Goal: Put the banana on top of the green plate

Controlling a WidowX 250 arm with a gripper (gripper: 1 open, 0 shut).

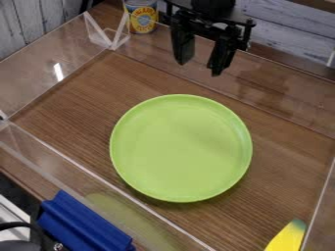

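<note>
The robot's gripper should close on the green-tipped end [291, 233] of the banana, just outside the green plate.
A large lime-green plate [181, 147] lies flat in the middle of the wooden table, with nothing on it. Just a yellow end of the banana [291, 238], tipped with green, shows at the bottom right corner, outside the plate and cut off by the frame edge. My black gripper [201, 63] hangs at the top, above the table behind the plate's far rim and pointing down. Its fingers stand apart with nothing between them.
Clear acrylic walls [53, 69] enclose the wooden surface on the left, back and right. A blue object [81, 227] lies outside the near left wall. A yellow-labelled item [141, 18] stands behind the back wall.
</note>
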